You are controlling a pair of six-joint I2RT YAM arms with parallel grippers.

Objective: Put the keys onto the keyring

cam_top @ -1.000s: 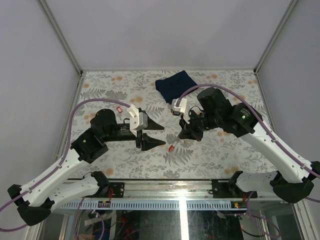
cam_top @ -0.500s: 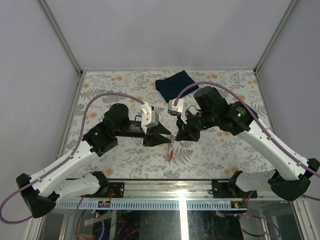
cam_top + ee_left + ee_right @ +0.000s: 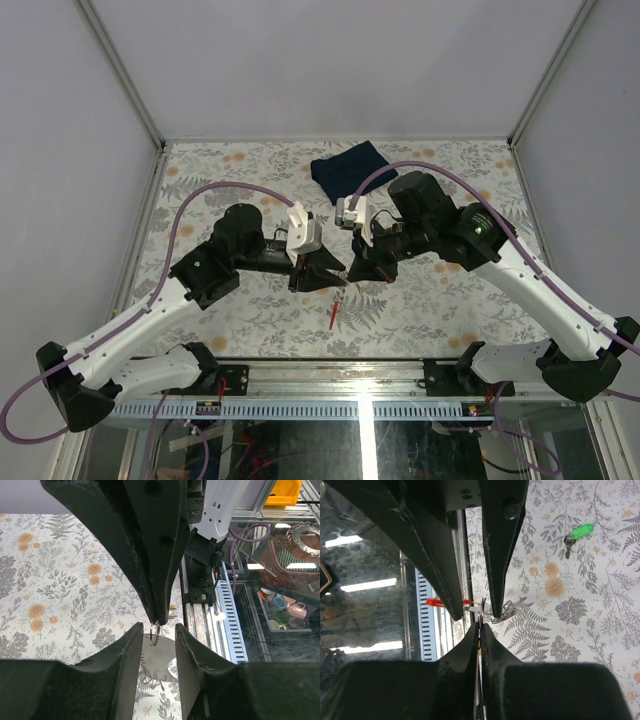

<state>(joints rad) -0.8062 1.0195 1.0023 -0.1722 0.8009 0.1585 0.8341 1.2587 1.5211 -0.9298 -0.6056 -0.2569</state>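
The keyring has only a short loop sticking out of my right gripper's fingers, so next my left gripper pinches that loop [image 3: 155, 636] before my right gripper takes hold again.
My right gripper [image 3: 353, 273] is shut on the keyring [image 3: 155, 632], a thin silvery loop held above the table. Its red tag [image 3: 333, 316] hangs below. My left gripper [image 3: 333, 276] faces the right one tip to tip. Its jaws stand a little apart on either side of the loop without touching it. From the right wrist, the left fingers [image 3: 451, 595] reach down beside the loop [image 3: 482, 606] and the red tag [image 3: 434, 602]. A green-headed key [image 3: 579, 532] lies flat on the table. A yellow sliver shows between the right jaws; what it is I cannot tell.
A folded dark blue cloth [image 3: 350, 168] lies at the back of the floral table [image 3: 450, 300]. White walls close in the table on three sides. A metal rail [image 3: 330, 375] runs along the near edge between the arm bases.
My left gripper has swung right to meet the right gripper, and its jaws have narrowed around the keyring. The right gripper has shifted slightly left, keeping its hold.
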